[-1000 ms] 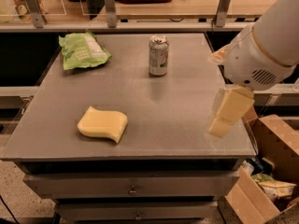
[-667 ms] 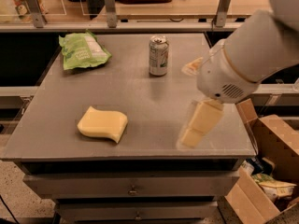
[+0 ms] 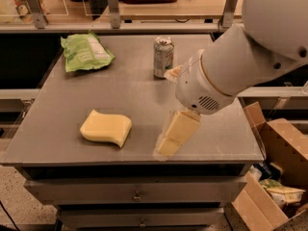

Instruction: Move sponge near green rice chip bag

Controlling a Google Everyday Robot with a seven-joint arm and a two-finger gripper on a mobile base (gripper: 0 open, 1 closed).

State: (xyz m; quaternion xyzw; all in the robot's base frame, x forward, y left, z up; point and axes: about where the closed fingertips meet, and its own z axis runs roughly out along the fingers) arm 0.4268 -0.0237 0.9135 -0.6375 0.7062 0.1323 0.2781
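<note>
Next, my gripper moves to close on the end of the pale yellow sponge (image 3: 121,129), the one that is facing toward the white arm.
The pale yellow sponge (image 3: 106,127) with a wavy outline lies flat on the grey table (image 3: 130,93), near the front left. The light green rice chip bag (image 3: 85,52) with a white label lies flat at the table's far left corner, well apart from the sponge. My gripper (image 3: 168,146) hangs from the white arm over the table's front edge, to the right of the sponge and not touching it. It holds nothing that I can see.
A silver-green drink can (image 3: 163,57) stands upright at the back middle of the table. Open cardboard boxes (image 3: 272,177) sit on the floor to the right. A shelf with railing posts (image 3: 113,6) runs behind the table. Drawers are under the tabletop.
My arm and gripper have swung left from the table's right edge toward the sponge. The sponge, bag and can have not moved.
</note>
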